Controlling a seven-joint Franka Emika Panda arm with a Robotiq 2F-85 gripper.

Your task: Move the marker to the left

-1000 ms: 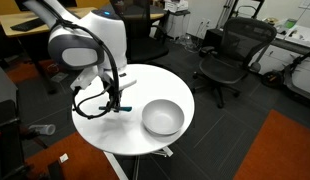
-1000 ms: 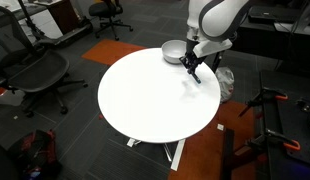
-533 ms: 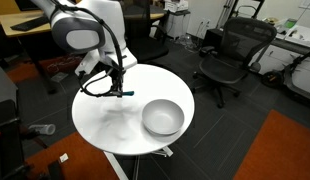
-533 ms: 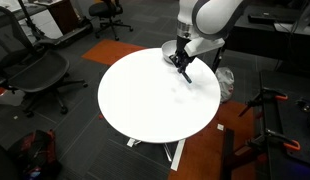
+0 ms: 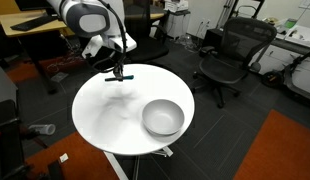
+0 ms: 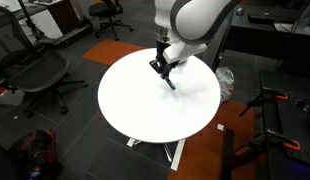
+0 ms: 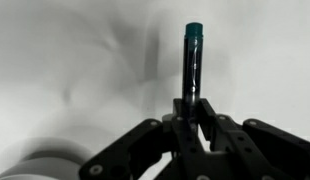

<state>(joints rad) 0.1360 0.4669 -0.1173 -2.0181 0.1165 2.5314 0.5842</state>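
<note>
My gripper will let go of the marker on the round white table [image 5: 129, 77] near its far edge, well past the grey bowl.
The marker [image 7: 192, 62] is a thin dark pen with a teal-blue end. In the wrist view it sticks up from between my fingers. My gripper [image 7: 192, 112] is shut on it and holds it above the round white table [image 5: 105, 125]. In an exterior view my gripper [image 5: 119, 73] hangs over the table's far part. In an exterior view [image 6: 159, 66] the marker [image 6: 170, 82] slants down from the fingers. The grey bowl [image 5: 162, 117] stands apart, nearer the table's front.
Black office chairs [image 5: 231, 55] stand beyond the table, and another chair [image 6: 30, 75] stands beside it. Desks [image 5: 30, 25] lie behind the arm. A white bin [image 6: 225, 83] stands close to the table edge. An orange carpet [image 5: 285, 150] covers part of the floor.
My gripper has carried the marker across the table, away from the grey bowl, and stayed shut on it throughout.
</note>
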